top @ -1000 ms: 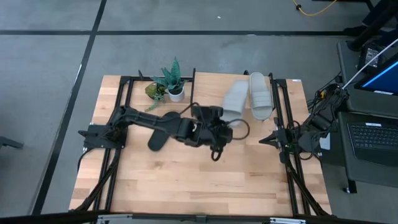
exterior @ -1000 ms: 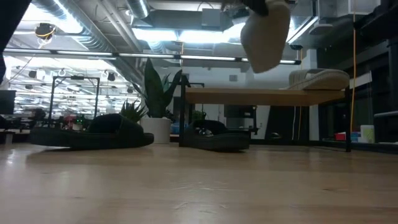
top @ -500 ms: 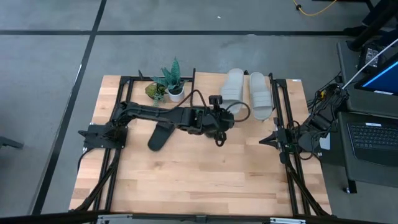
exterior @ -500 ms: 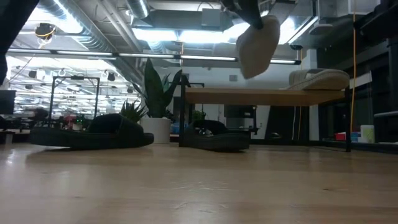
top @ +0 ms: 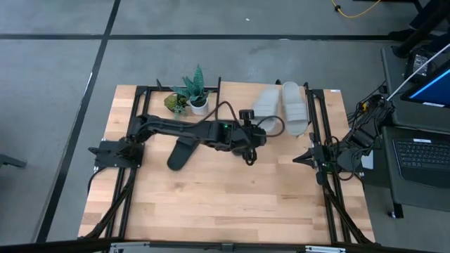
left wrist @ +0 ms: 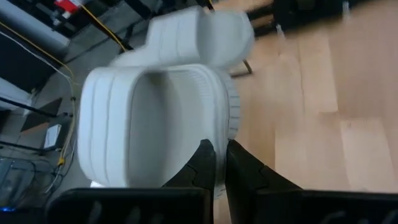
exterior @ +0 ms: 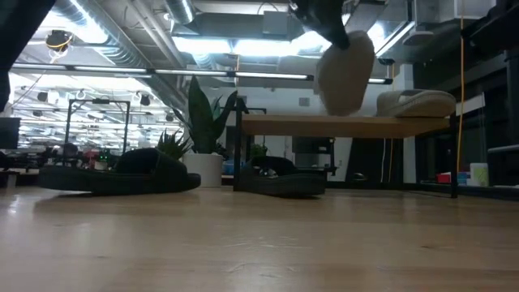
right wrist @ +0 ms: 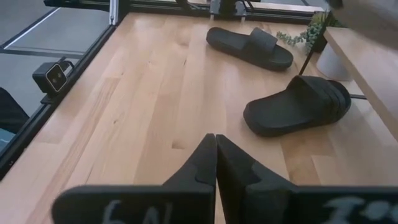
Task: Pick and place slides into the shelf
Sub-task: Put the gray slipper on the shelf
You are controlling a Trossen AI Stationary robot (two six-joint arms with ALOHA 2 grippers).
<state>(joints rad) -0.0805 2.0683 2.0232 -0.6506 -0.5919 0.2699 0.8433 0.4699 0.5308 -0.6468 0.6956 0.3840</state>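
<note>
My left gripper will put the light grey slide, which hangs just above that board now, down on the shelf's top board [top: 271, 112], close beside the other grey slide, and let go of it there.
My left gripper [top: 254, 129] reaches over the shelf [top: 235, 97] and is shut on a light grey slide [top: 266, 105]. In the low view that slide [exterior: 345, 73] hangs just above the shelf's top board [exterior: 324, 124]. The second grey slide [top: 294, 107] lies flat on the board beside it. One black slide [top: 181, 153] lies on the table under the left arm. The other black slide [exterior: 280, 183] lies under the shelf. My right gripper [top: 308, 156] waits shut at the table's right edge. My left gripper [left wrist: 216, 163] pinches the grey slide's sole edge [left wrist: 229, 127] between its two fingers, near the slide's near end [top: 261, 121]. It comes at it slanting from the table's left and near side. The slide is lifted clear and hangs steeply tilted below the fingers.
A potted plant [top: 193, 95] stands at the far edge, left of the shelf. The right wrist view shows both black slides [right wrist: 249, 46] [right wrist: 298, 106] with bare wood in front of them. Black frame rails [top: 320, 140] run along the table's sides.
My left gripper has carried the grey slide toward the table's far edge over the shelf, then a little right and down. The slide has straightened to lie alongside the other grey one and hangs lower, closer to the top board.
</note>
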